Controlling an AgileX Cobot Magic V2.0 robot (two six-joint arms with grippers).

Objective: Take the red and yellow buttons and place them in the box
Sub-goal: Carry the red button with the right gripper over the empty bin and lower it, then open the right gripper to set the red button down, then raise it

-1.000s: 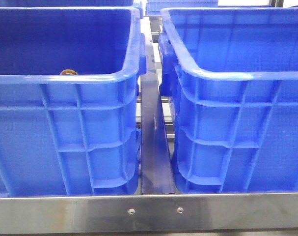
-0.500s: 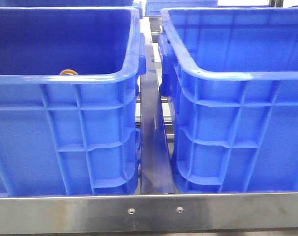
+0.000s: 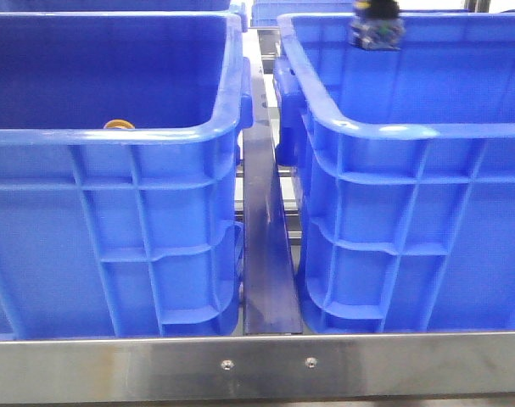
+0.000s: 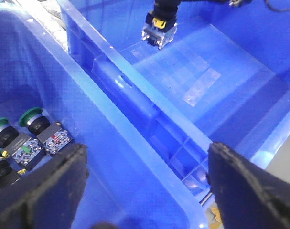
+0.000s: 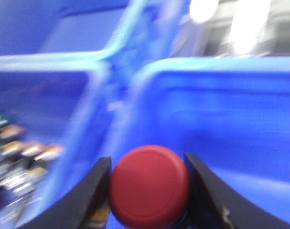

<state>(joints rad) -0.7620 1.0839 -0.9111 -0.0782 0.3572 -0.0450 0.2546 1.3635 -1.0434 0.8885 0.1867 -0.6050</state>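
The robot's right gripper needs to set the red button down on the bottom of the empty blue box [image 3: 424,109], peeking above its near rim.
The red button [image 5: 149,186] has a round red cap and sits clamped between the fingers of my right gripper [image 5: 147,164], which is shut on it. The front view shows that gripper [image 3: 376,10] at the top, holding the button's contact block [image 3: 376,32] above the right blue box [image 3: 410,131]. In the left wrist view the block [image 4: 159,32] hangs above that box's floor [image 4: 192,71]. An orange-yellow cap [image 3: 119,125], the yellow button, peeks over the left box's near rim. My left gripper [image 4: 147,152] is open and holds nothing, above the wall between the boxes.
The left blue box [image 3: 113,136] holds several green-capped buttons [image 4: 32,119] with contact blocks. A steel rail [image 3: 265,254] runs between the two boxes and a steel bar [image 3: 257,365] crosses the front. More blue boxes stand behind.
My right gripper with the red button has come into the front view at the top, over the right box. The boxes and the yellow cap have not moved.
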